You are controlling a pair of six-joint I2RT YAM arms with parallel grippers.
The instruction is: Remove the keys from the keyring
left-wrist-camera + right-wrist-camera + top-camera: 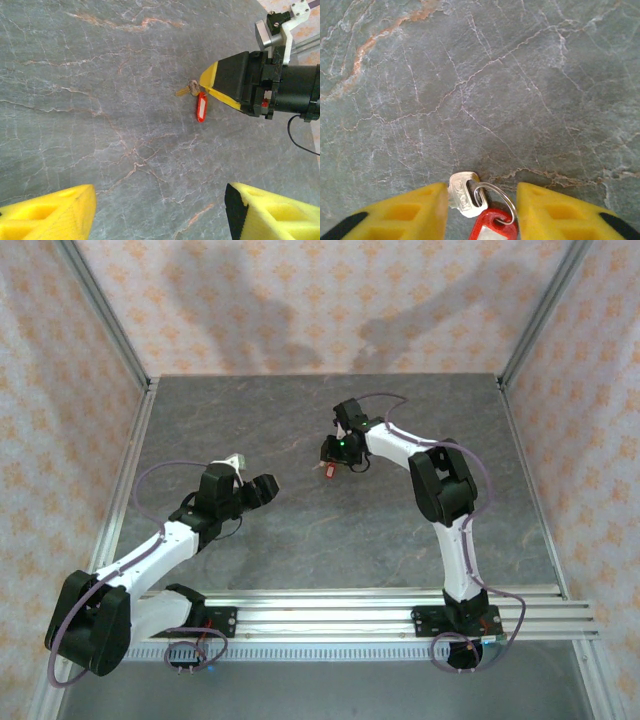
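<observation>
Next, I open my right gripper wider and take the red tag [201, 108] so the key is left free, because its fingers are around both the key's head and the wire loop.
A small silvery key [462, 196] lies flat on the grey stone-pattern table, its head threaded on the thin wire loop [506, 196] of the keyring, whose red tag [492, 227] sits at the bottom edge. My right gripper [480, 210] straddles them: the left yellow finger [415, 212] is above the key, and the right finger [555, 210] stands just off the loop. From the left wrist, key [183, 90] and red tag [201, 107] lie beside the right gripper's yellow fingertips [216, 82]. My left gripper [160, 215] hovers open over bare table, some way short of them.
The table [300, 530] is walled by patterned panels with metal corner posts. An aluminium rail [350, 605] runs along the near edge at the arm bases. From above, the red tag [328, 471] lies mid-table beneath the right gripper [336, 460], with the left gripper [264, 489] to its left.
</observation>
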